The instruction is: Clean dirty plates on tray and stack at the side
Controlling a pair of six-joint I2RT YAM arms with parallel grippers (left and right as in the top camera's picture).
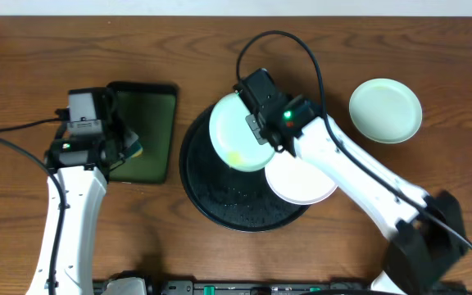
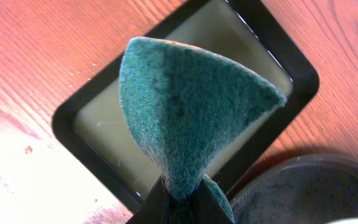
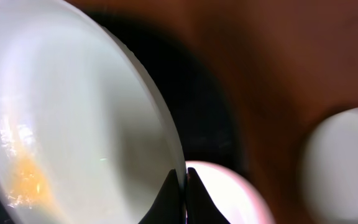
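Observation:
The mint green plate, now tilted above the black tray, will be let go by my right gripper on top of the second mint green plate (image 1: 384,110) (image 3: 347,165).
My right gripper (image 1: 258,123) is shut on the rim of a pale mint green plate (image 1: 238,133) with a yellowish smear and holds it tilted above the large round black tray (image 1: 211,192). In the right wrist view the plate (image 3: 73,118) fills the left side, pinched at its edge by the right gripper (image 3: 183,177). A white plate (image 1: 301,182) lies on the tray's right side. A second mint green plate (image 1: 385,110) lies on the table at the right. My left gripper (image 1: 125,146) is shut on a green scouring sponge (image 2: 185,112) above the rectangular dark green tray (image 2: 272,56).
The rectangular dark green tray (image 1: 156,123) sits left of the black tray. A black cable (image 1: 289,45) arcs over the table behind the right arm. The wooden table (image 1: 433,49) extends to the right of the lone plate.

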